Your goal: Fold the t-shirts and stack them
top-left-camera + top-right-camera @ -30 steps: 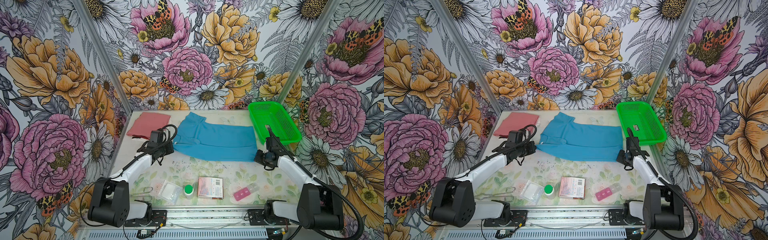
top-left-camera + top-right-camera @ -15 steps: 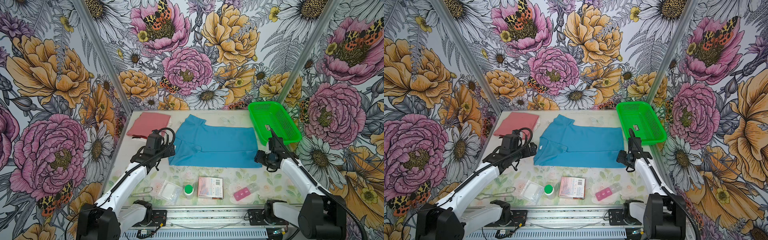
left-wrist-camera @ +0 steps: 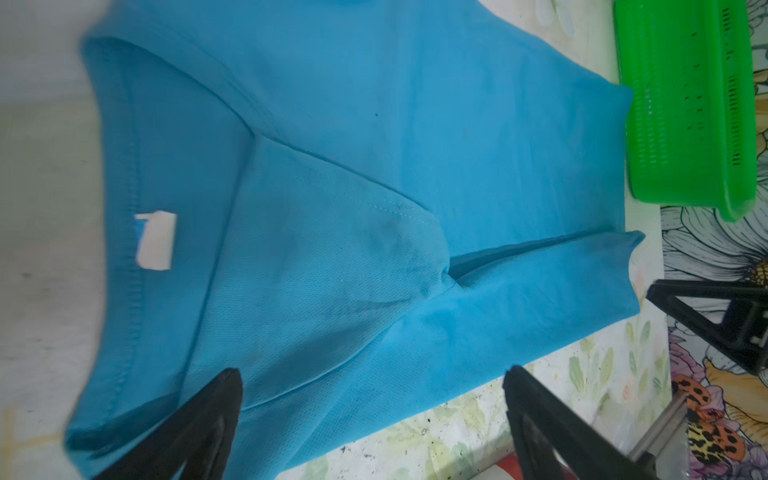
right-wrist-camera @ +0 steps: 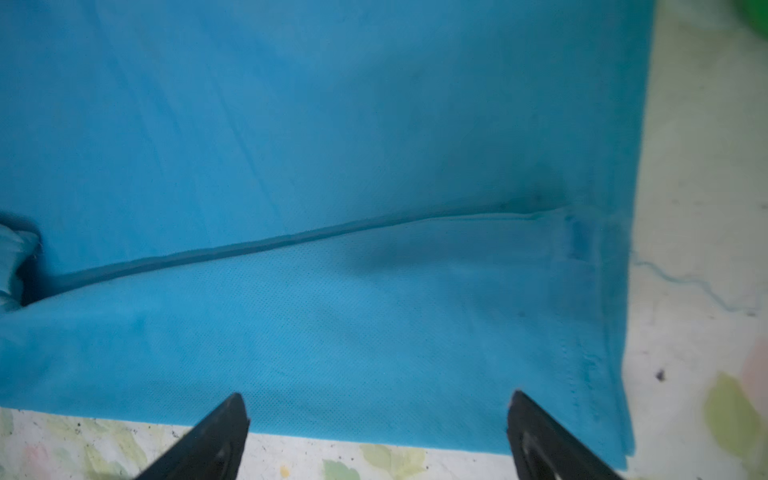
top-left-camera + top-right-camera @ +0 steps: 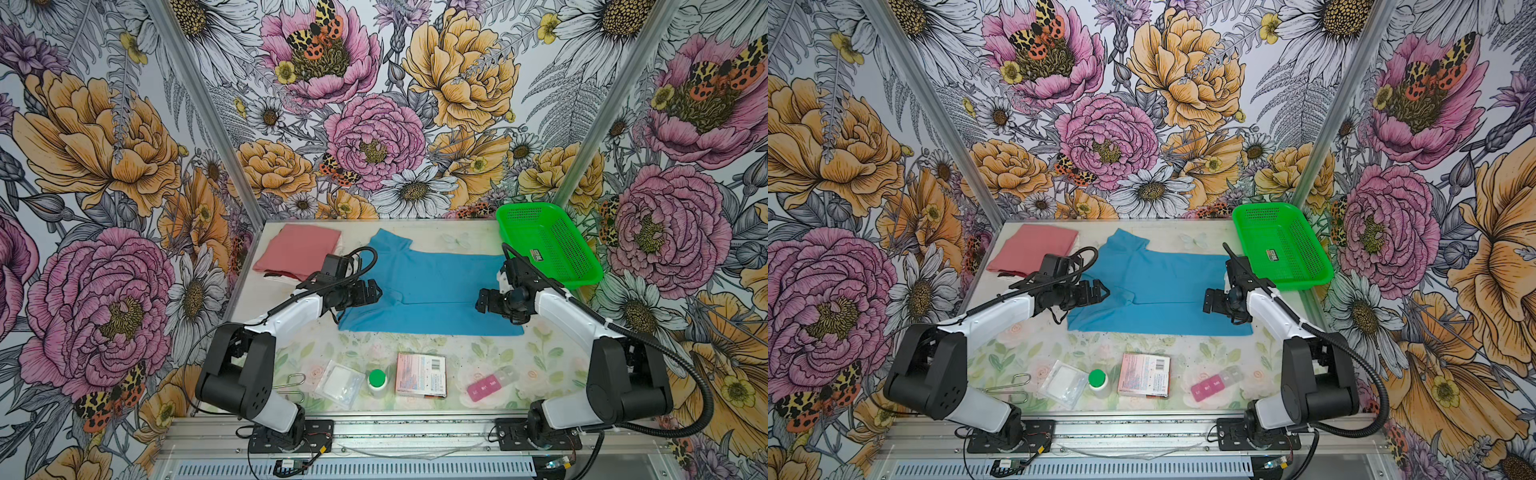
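I will move my right gripper next to the sky-blue t-shirt's far hem corner (image 5: 503, 257), beside the green mesh basket, and close it there.
A sky-blue t-shirt (image 5: 432, 286) (image 5: 1163, 291) lies flat across the middle of the table, its near long side folded over onto itself. The left wrist view shows its collar with a white neck label (image 3: 156, 241). My left gripper (image 5: 372, 291) (image 3: 372, 378) hovers open over the collar end, holding nothing. At the hem end my right gripper (image 5: 482, 301) (image 4: 376, 403) is open too, above the folded edge of the blue t-shirt (image 4: 332, 166). A folded salmon-pink t-shirt (image 5: 297, 251) (image 5: 1034, 249) rests at the back left.
A green mesh basket (image 5: 561, 241) (image 5: 1296, 245) stands at the back right, close to the right arm. Along the front edge lie wire clips (image 5: 291, 384), a clear bag (image 5: 338, 382), a green-capped bottle (image 5: 377, 380), a pink box (image 5: 420, 375) and a pink pill case (image 5: 484, 386).
Both grippers went from shut to open and let go of the blue t-shirt. It now lies flatter, its near edge further forward. Both grippers have moved inward over the cloth.
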`<action>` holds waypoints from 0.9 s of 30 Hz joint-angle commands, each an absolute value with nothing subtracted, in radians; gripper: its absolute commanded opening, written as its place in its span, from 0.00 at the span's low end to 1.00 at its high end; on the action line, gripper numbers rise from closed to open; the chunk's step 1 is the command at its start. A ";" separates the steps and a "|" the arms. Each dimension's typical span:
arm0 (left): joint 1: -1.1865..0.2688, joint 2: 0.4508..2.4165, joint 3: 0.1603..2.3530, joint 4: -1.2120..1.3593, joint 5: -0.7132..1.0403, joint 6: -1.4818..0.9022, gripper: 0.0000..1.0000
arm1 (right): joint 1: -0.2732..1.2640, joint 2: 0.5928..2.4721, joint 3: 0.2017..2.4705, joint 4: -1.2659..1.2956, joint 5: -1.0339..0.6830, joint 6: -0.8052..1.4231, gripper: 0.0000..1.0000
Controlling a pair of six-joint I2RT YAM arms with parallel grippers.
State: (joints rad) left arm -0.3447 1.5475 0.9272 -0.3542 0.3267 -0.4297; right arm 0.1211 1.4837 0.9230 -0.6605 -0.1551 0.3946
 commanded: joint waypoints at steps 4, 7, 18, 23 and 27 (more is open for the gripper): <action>-0.355 1.595 0.842 -0.188 0.352 -0.536 0.99 | 0.188 1.620 0.932 -0.577 -0.178 0.420 1.00; -0.331 1.605 0.782 -0.156 0.328 -0.565 0.99 | 0.222 1.672 0.927 -0.551 -0.178 0.437 1.00; -0.300 1.442 0.579 -0.193 0.217 -0.600 0.99 | 0.332 1.656 0.837 -0.541 -0.183 0.478 0.99; -0.362 1.379 0.610 -0.234 0.218 -0.595 0.99 | 0.309 1.517 0.752 -0.558 -0.133 0.520 0.99; -0.366 1.370 0.727 -0.300 0.193 -0.547 0.99 | 0.246 1.428 0.760 -0.575 -0.133 0.523 0.99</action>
State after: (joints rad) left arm -0.3676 1.3891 0.6388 -0.2462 0.2386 -0.5751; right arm 0.2817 1.4712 0.7574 -0.5240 -0.1284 0.4896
